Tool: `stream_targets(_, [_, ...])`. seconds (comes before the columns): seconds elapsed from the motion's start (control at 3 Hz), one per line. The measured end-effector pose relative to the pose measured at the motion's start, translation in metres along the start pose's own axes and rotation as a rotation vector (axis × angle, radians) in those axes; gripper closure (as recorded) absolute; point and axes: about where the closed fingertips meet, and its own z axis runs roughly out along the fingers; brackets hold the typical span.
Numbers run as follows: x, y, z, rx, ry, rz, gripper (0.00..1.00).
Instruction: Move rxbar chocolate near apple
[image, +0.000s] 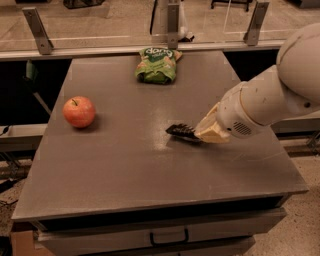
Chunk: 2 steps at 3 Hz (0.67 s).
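Next, I release the rxbar chocolate on the grey table (115, 118), close against the apple's side facing the table's middle.
The rxbar chocolate (181, 132), a slim black bar, is right of the table's middle, low over the top. Its right end sits between the cream fingers (210, 129) of my gripper (200, 134), which is shut on it. The white arm reaches in from the right. The red-orange apple (79, 111) stands at the left side of the table, well apart from the bar, with about a third of the table's width between them.
A green snack bag (157, 65) lies at the back middle of the grey table (125, 170). A metal rail with posts (172, 22) runs behind the table. A drawer with a handle (167, 236) is under the front edge.
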Motion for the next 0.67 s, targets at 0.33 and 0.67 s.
stream_targets(0.33, [-0.025, 0.006, 0.015, -0.021, -0.045, -0.018, 1.0])
stream_targets(0.67, [-0.058, 0.017, 0.034, -0.061, -0.091, -0.057, 1.0])
